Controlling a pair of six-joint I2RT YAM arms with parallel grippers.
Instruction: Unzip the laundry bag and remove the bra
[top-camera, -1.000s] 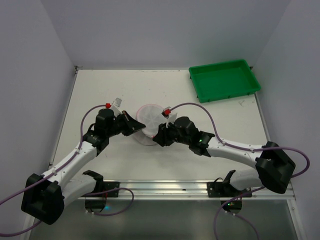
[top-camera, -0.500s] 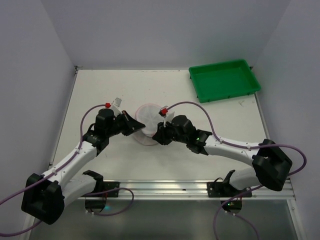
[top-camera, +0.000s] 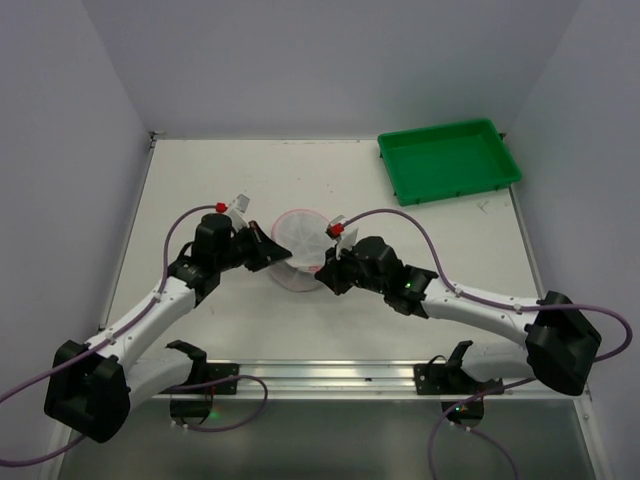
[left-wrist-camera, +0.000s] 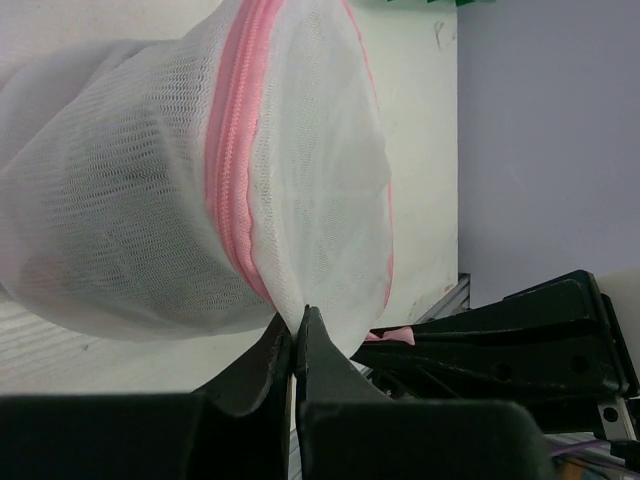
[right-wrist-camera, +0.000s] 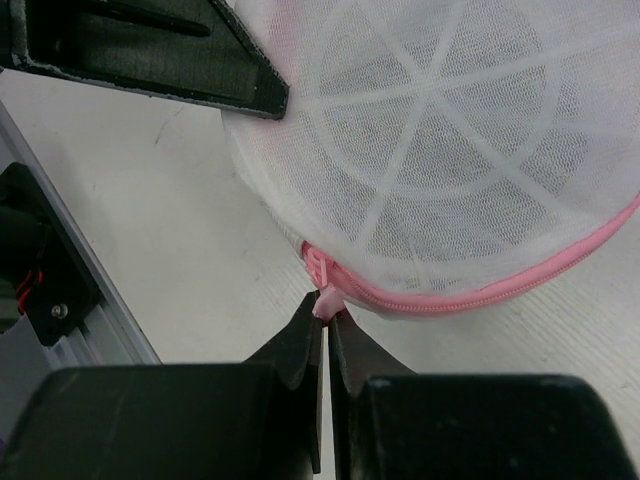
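Next, I open my right gripper's fingers, which pinch the flat pink tab at the end of the zipper, and take the small zipper pull (right-wrist-camera: 320, 267) beside it.
The laundry bag (top-camera: 300, 235) is a round white mesh drum with pink zipper trim, lying on its side mid-table between both arms. My left gripper (top-camera: 282, 257) is shut on a fold of its mesh wall (left-wrist-camera: 320, 200) beside the pink zipper (left-wrist-camera: 232, 150). In the right wrist view the bag's round end panel (right-wrist-camera: 450, 130) faces me. My right gripper (right-wrist-camera: 327, 308) is shut on the small pink zipper pull (right-wrist-camera: 325, 297) at the bag's lower rim. The right gripper (top-camera: 322, 272) sits at the bag's near right side. The bra is hidden.
A green tray (top-camera: 450, 160) sits at the back right of the white table (top-camera: 200, 190). A metal rail (top-camera: 330, 375) runs along the near edge. Grey walls enclose the left, back and right sides.
My right gripper has closed from partly open onto the zipper pull, and its arm has shifted slightly to the right. The left gripper has kept its hold on the mesh.
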